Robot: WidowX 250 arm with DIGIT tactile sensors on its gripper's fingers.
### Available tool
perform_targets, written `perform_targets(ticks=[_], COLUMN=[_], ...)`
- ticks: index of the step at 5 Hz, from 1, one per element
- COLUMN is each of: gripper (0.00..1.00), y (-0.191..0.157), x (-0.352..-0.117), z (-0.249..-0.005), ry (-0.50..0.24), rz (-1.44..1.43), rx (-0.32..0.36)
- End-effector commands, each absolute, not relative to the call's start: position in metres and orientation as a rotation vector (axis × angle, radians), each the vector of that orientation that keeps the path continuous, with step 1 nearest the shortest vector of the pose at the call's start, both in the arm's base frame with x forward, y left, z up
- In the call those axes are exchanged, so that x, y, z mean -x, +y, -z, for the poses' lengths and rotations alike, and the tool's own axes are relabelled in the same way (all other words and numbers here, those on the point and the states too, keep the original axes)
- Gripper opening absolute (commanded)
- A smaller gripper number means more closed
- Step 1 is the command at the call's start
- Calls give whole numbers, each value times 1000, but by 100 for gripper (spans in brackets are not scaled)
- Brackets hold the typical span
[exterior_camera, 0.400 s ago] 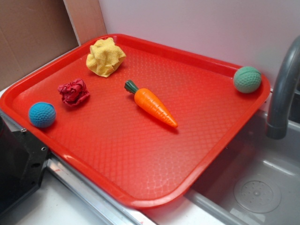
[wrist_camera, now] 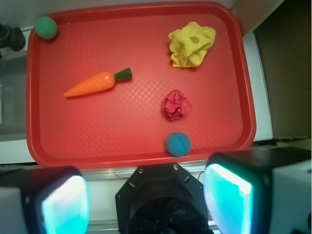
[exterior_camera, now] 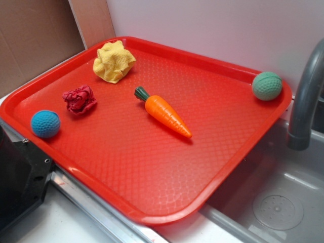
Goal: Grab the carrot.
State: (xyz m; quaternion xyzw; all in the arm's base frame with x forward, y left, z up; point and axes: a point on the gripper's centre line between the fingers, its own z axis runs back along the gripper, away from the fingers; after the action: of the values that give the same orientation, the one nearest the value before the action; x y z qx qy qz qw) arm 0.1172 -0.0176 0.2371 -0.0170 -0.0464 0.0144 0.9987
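Note:
The carrot is next for my gripper, which should go to it and close on the thick part of its orange body [exterior_camera: 161, 111] [wrist_camera: 99, 83], just under the green stem.
The carrot [exterior_camera: 164, 112] is glossy orange with a dark green stem cap and lies flat near the middle of the red tray [exterior_camera: 152, 167]. Its tip points toward the sink side. In the wrist view the carrot [wrist_camera: 95, 84] lies in the tray's [wrist_camera: 122, 131] upper left part. My gripper [wrist_camera: 146, 201] hangs high above the tray's near edge, well short of the carrot. Its two cyan-padded fingers [wrist_camera: 66, 204] stand wide apart with nothing between them. The exterior view does not show the gripper.
On the tray lie a yellow crumpled cloth [exterior_camera: 114, 61], a red crumpled cloth [exterior_camera: 79, 99], a blue ball [exterior_camera: 45, 124] and a green ball [exterior_camera: 267, 85]. A grey faucet [exterior_camera: 306, 96] and sink [exterior_camera: 273, 202] are at the right. The black robot base [exterior_camera: 20, 177] sits beside the tray.

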Motion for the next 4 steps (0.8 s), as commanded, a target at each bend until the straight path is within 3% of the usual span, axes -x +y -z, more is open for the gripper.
perform_targets(ticks=[1,2,3,4], gripper=[100,100,100,100], y=[-18,-21,-27,-35], x=[-132,-134,-145,-167], z=[-236,-230,-216,-197], ry=[-80,-71,-76,-45], rz=[-62,-119,-350,-470], rx=[32,48,61,47])
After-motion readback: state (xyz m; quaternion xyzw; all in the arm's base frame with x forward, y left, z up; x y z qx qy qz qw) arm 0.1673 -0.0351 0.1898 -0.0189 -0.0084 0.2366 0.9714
